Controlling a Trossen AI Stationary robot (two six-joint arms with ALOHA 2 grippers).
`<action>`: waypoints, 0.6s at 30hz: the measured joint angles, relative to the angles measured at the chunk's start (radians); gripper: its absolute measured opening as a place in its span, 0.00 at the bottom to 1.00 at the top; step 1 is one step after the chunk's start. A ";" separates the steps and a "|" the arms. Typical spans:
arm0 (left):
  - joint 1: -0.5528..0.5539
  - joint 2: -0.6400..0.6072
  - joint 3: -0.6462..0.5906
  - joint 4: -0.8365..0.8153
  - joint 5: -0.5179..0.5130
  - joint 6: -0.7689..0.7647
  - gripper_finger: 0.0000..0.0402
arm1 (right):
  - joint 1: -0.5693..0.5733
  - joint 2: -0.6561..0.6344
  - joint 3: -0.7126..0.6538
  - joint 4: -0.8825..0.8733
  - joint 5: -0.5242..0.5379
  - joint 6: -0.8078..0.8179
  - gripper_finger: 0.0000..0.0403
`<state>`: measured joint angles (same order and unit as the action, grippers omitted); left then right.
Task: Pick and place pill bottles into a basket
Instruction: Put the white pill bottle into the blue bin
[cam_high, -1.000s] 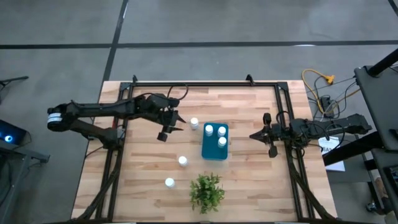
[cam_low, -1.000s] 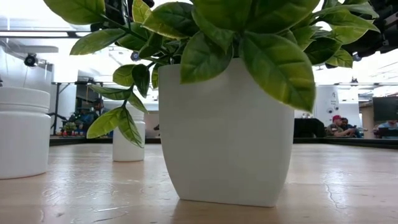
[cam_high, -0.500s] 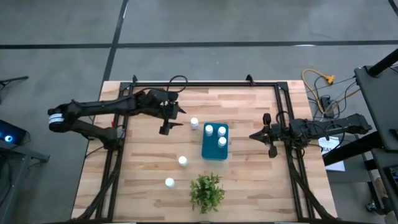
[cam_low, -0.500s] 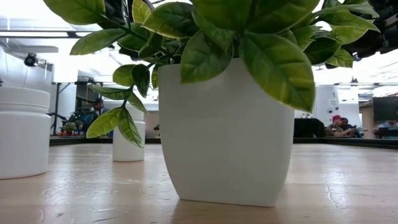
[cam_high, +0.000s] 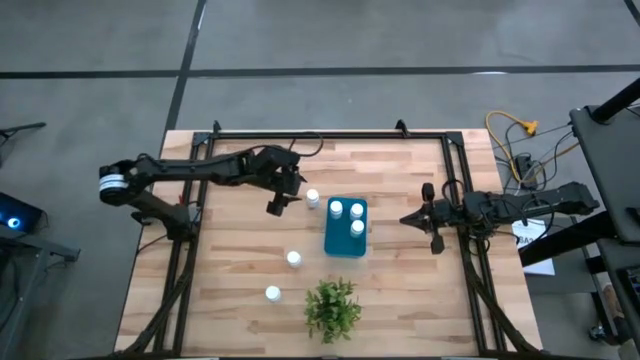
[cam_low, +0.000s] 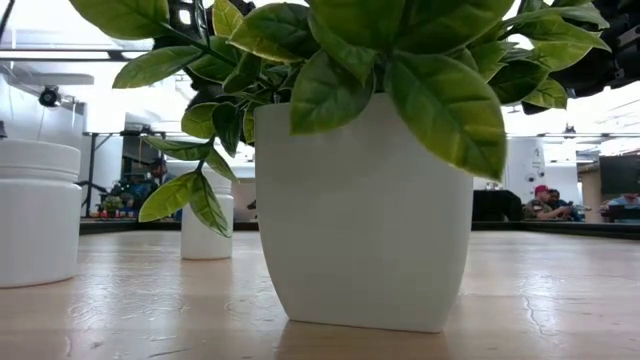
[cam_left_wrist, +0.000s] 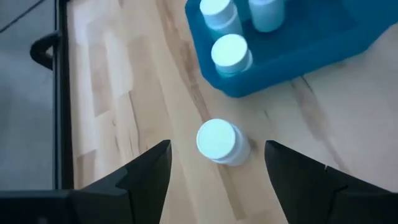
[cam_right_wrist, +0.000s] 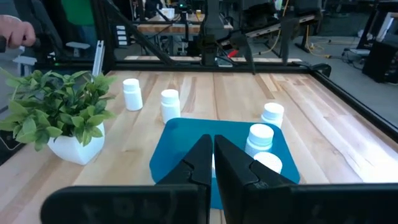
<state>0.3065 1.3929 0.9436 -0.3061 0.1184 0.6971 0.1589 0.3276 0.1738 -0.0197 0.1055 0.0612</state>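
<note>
The robot's left gripper should next close on the top of the white pill bottle (cam_high: 312, 195) (cam_left_wrist: 217, 140) that stands on the table beside the far end of the teal basket.
One white pill bottle (cam_left_wrist: 219, 140) stands upright on the wooden table, just left of the teal basket (cam_high: 345, 243). My left gripper (cam_high: 283, 200) hovers open to its left. In the left wrist view the bottle lies ahead, between the two spread fingers, untouched. Three pill bottles stand in the basket (cam_left_wrist: 292, 53), among them one (cam_left_wrist: 231, 53) near its corner. Two more pill bottles (cam_high: 293, 259) (cam_high: 272, 293) stand on the table nearer the front edge. My right gripper (cam_high: 415, 218) waits shut, right of the basket.
A green plant in a white pot (cam_high: 332, 307) stands near the front edge, filling the low view (cam_low: 360, 200). A black metal frame (cam_high: 330, 135) runs along the table's far and side edges. People sit in the room beyond the table.
My left arm has reached out toward the table's right. Its gripper has moved right and down toward the pill bottle beside the basket. The bottles, the basket and my right arm have stayed put.
</note>
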 joint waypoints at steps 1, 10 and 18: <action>0.000 0.011 0.006 -0.002 -0.001 0.001 0.60 | 0.000 0.003 0.000 0.000 0.000 0.006 0.02; 0.001 0.124 0.066 -0.019 0.002 0.051 0.60 | 0.000 0.001 0.000 -0.001 0.001 0.010 0.02; 0.001 0.159 0.090 -0.026 0.007 0.050 0.60 | 0.000 0.002 0.000 -0.001 0.001 0.009 0.02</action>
<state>0.3077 1.5517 1.0340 -0.3321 0.1253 0.7471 0.1588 0.3294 0.1738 -0.0212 0.1062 0.0698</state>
